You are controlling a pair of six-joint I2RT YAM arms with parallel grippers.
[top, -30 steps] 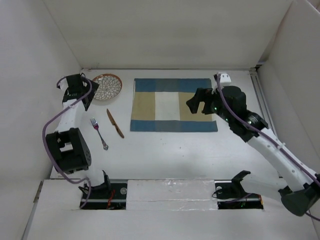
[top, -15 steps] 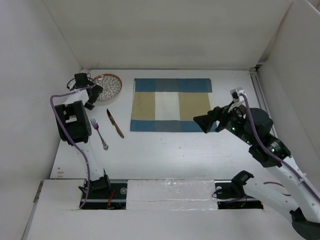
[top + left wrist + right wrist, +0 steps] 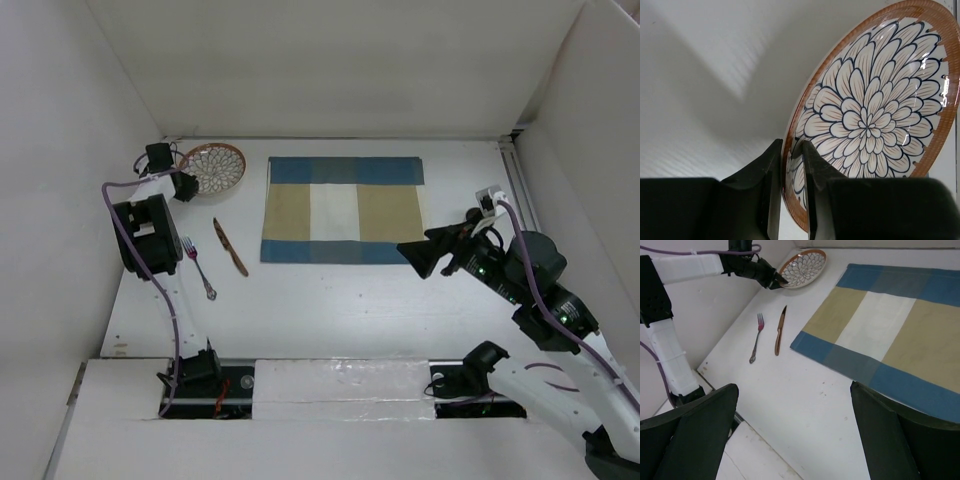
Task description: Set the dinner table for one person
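Note:
My left gripper should set the floral plate down and let go of it on the white middle panel of the checked placemat (image 3: 351,204).
A floral plate (image 3: 215,166) with a brown rim sits at the far left of the white dinner table (image 3: 330,300). My left gripper (image 3: 186,184) is shut on the plate's near-left rim. In the left wrist view the plate (image 3: 870,115) fills the right side, its edge pinched where the left gripper (image 3: 791,146) meets it. A checked blue-and-tan placemat (image 3: 345,209) lies in the middle. Left of it lie a wooden knife (image 3: 231,247) and a metal fork (image 3: 198,266). My right gripper (image 3: 415,255) hovers open by the placemat's near right corner, holding nothing.
White panels wall the table on the left, back and right. In the right wrist view the right gripper (image 3: 794,387) hangs over bare table, with the placemat (image 3: 880,335), knife (image 3: 779,330), fork (image 3: 756,337) and plate (image 3: 802,267) beyond.
My left gripper has reached the plate and shut on its rim. The right arm has pulled back from over the placemat toward the near right, still open.

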